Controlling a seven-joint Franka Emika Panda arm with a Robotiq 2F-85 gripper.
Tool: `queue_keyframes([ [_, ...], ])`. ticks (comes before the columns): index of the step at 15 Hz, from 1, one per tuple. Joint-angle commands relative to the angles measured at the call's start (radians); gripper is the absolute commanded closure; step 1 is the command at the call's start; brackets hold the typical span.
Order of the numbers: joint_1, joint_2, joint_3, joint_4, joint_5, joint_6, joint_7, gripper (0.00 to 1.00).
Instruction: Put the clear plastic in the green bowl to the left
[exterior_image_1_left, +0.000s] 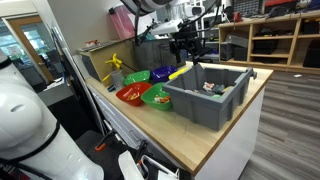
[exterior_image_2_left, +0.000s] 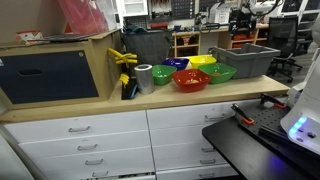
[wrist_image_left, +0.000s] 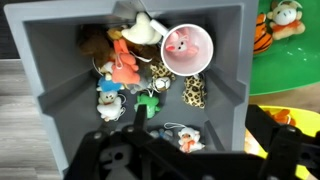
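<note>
Next, I close my gripper on the body of the leopard-print toy (exterior_image_1_left: 207, 88) (wrist_image_left: 161, 77) between the clear plastic capsule and the small green toy.
A grey bin (wrist_image_left: 60, 70) holds several small plush toys and a white mug (wrist_image_left: 187, 48) with a pink toy inside, lying near the bin's front wall. My gripper (wrist_image_left: 190, 160) (exterior_image_1_left: 185, 50) (exterior_image_2_left: 240, 22) hovers open and empty above the bin, apart from the mug. In both exterior views it hangs over the bin. The lime green bowl (exterior_image_1_left: 137, 76) (exterior_image_2_left: 160, 73) sits at the far end of the bowl cluster, away from the bin, and is out of the wrist view.
A deeper-green bowl (exterior_image_1_left: 155, 95) (wrist_image_left: 290, 65) holding a tiger toy stands beside the bin (exterior_image_1_left: 205, 95). A red bowl (exterior_image_1_left: 130, 93), a yellow bowl (exterior_image_1_left: 165, 73), a blue bowl (exterior_image_2_left: 178, 64) and a silver cup (exterior_image_2_left: 144, 77) share the wooden counter (exterior_image_1_left: 215, 140).
</note>
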Motion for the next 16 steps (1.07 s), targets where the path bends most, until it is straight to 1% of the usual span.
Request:
queue_keyframes([
  [1,-0.02,0.095,-0.008,0.084,0.038,0.027,0.077,0.0],
  [5,-0.032,0.159,-0.015,0.119,0.046,0.087,0.17,0.0],
  [10,-0.036,0.22,-0.03,0.128,0.027,0.154,0.279,0.0],
  [16,-0.038,0.294,-0.061,0.119,0.04,0.226,0.349,0.0],
])
